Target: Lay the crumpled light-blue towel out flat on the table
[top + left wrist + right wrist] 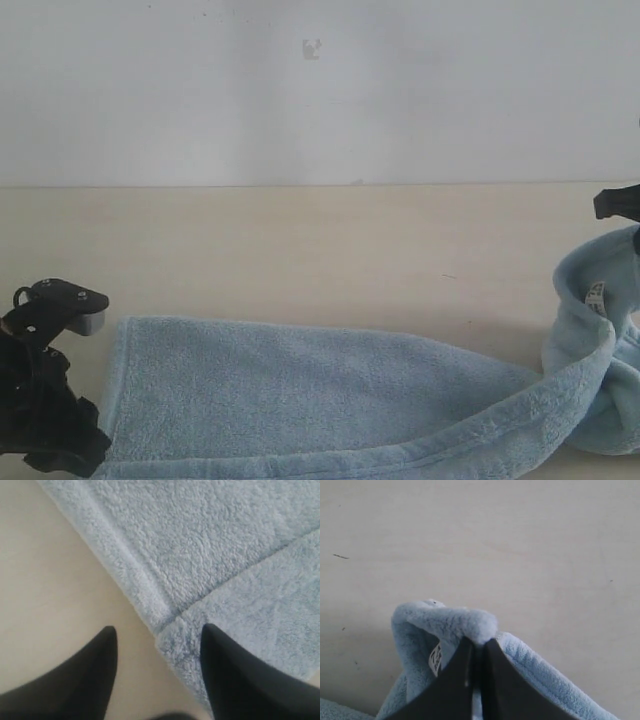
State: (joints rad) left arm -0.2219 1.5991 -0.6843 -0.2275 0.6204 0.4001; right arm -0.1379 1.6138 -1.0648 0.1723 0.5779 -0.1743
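Observation:
The towel is folded over itself and raised only at its tagged end, so next my left gripper pinches the opposite corner (172, 639) and lifts it together with my right gripper.
The light-blue towel (320, 400) lies along the front of the cream table (300, 250), flat on the left, folded over itself and lifted at the right. My left gripper (159, 632) is open just above the towel's left corner (172, 630), one finger over bare table, the other over the cloth. In the exterior view that gripper (45, 400) stands at the towel's left edge. My right gripper (480, 642) is shut on a raised fold of the towel (465, 620), with a white care tag (435, 658) beside its fingers. The tag (596, 297) also shows at the right.
A pale grey-white wall (320, 90) rises behind the table's far edge. Bare table surface (495, 540) stretches beyond the lifted fold. Part of the right arm (618, 201) shows at the right edge.

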